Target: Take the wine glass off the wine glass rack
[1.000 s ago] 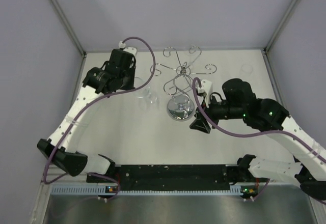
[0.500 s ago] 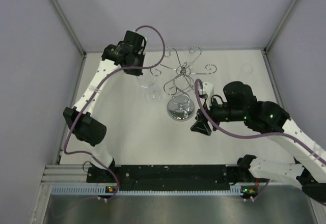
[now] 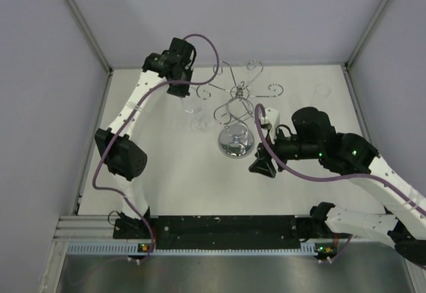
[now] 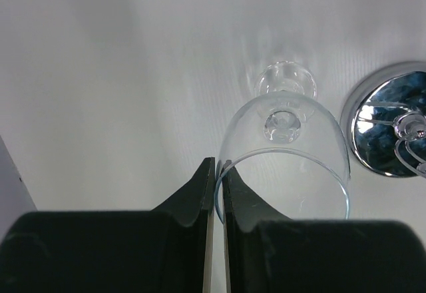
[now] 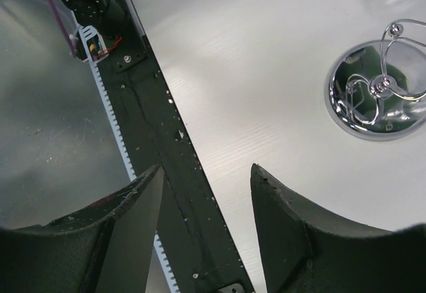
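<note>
I will use my left gripper to set the wine glass down upright on the white table (image 3: 192, 128) (image 4: 241, 62) beside the mirrored base of the rack.
The wine glass (image 3: 194, 114) is clear and stands upright, left of the chrome wine glass rack (image 3: 240, 94) and apart from its scroll arms. My left gripper (image 3: 181, 92) reaches down from above and is shut on the glass's rim. In the left wrist view the two black fingers (image 4: 218, 163) pinch the rim of the glass (image 4: 286, 140), and I look down into the bowl to its foot. The rack's mirrored base (image 4: 389, 120) lies to the right. My right gripper (image 3: 263, 163) is open and empty, near the rack's base (image 3: 235, 141).
The right wrist view shows the open gripper (image 5: 206, 173) over the table's near edge and black rail (image 5: 166, 160), with the rack base (image 5: 376, 90) beyond. A small clear round thing (image 3: 323, 90) sits at the far right. Grey walls close in the table.
My left arm has stretched down and toward the far side, carrying the gripper and glass slightly back along the rack's left side. The right arm has barely moved.
</note>
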Controlling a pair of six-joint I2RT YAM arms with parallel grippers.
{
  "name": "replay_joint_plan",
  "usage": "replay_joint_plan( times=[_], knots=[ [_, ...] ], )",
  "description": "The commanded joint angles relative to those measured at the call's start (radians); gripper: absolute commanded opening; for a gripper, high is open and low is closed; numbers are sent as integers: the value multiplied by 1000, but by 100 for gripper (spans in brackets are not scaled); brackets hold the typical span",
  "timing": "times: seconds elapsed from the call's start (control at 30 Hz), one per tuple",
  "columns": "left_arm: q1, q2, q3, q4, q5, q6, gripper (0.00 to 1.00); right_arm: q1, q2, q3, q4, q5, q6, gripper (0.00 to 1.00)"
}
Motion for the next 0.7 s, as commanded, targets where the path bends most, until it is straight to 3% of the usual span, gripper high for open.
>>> replay_joint_plan(
  times=[0.0,0.67],
  knots=[
    [3,16,51,21,-24,18,0,6,-6,-12,37,-9,12,55],
    [0,63,38,10,-114,25,0,7,-10,-35,46,-9,9,56]
  ],
)
